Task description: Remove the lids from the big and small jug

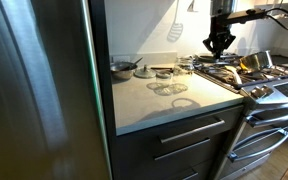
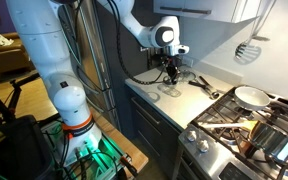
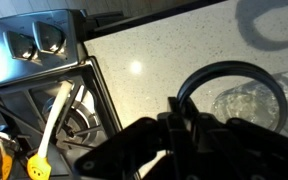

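Observation:
The round lid, now hanging above the counter's edge, will be let go by my gripper on the bare pale counter point(image 1: 212, 88) point(image 3: 155, 81), next to the stove and close to the front edge of the counter.
My gripper point(image 1: 220, 44) hangs above the counter's edge next to the stove; it also shows in an exterior view point(image 2: 172, 68). In the wrist view its fingers point(image 3: 172, 118) are shut on the dark rim of a round lid point(image 3: 234, 72), with clear glass point(image 3: 252, 105) showing beside it. A clear glass jug point(image 1: 185, 67) stands on the pale counter point(image 1: 134, 100). Shadows and patches of light lie on the counter in front of it. Which jug the held lid belongs to cannot be told.
A small metal pot point(image 1: 122, 68) and a glass pot lid point(image 1: 164, 72) stand at the back of the counter. The stove point(image 1: 254, 75) with a pan point(image 2: 250, 97) adjoins it. A steel fridge point(image 1: 34, 90) flanks the counter. A metal spatula point(image 1: 174, 30) hangs on the wall.

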You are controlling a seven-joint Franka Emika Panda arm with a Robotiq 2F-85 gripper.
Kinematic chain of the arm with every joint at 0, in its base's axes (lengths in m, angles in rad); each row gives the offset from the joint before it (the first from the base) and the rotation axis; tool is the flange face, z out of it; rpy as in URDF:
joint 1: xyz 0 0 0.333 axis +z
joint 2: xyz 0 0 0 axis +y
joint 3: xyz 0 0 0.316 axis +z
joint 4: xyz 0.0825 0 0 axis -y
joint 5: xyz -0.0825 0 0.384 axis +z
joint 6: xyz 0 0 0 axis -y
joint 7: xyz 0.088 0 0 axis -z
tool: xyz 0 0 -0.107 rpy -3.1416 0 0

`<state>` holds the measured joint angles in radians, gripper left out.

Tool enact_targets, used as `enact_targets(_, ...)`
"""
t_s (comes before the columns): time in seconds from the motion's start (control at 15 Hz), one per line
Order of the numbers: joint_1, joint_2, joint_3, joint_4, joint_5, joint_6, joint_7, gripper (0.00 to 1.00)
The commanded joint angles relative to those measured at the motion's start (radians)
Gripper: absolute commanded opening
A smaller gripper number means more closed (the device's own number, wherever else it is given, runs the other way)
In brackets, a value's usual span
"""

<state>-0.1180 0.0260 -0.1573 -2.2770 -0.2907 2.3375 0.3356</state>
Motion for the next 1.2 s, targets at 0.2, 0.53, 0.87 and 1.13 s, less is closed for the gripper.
enact_targets(0.2,-0.046,-0.053,-0.014,-0.125,-0.022,0.128,-0.001,0.09)
enact_targets(0.53,-0.057,-0.040,-0.022,-0.123,-0.016,0.127,-0.004,0.02)
enact_targets(0.87,-0.105,0.053,-0.072,-0.134,-0.118,0.246,-0.072,0.02)
enact_targets(1.13,-0.127,0.158,-0.127,-0.141,-0.136,0.441,-0.085,0.02)
